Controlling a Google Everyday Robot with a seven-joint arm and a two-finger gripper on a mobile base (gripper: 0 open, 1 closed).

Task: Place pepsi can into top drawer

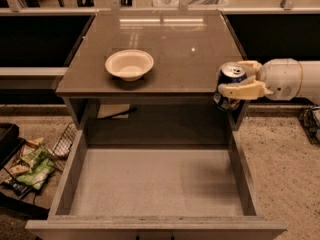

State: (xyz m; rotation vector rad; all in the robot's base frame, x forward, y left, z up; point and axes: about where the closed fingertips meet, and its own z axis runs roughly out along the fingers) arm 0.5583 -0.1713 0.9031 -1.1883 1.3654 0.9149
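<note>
My gripper is going to let go of the pepsi can, now held upright above the drawer, on the drawer's grey bottom beside the side (212, 183) nearest my arm.
My gripper (241, 79) reaches in from the right and is shut on the pepsi can (230, 86), a dark blue can with a silver top. It holds the can upright in the air at the front right corner of the brown cabinet top (160, 39), above the back right of the top drawer (155, 181). The drawer is pulled fully open, with a pale grey floor and thin grey side walls, and a pale and dark object lies at its back left corner.
A cream round bowl (129, 64) stands on the cabinet top, left of centre. A wire basket with snack bags (30, 166) sits on the floor at the left. A dark object (312, 124) lies on the floor at the right edge.
</note>
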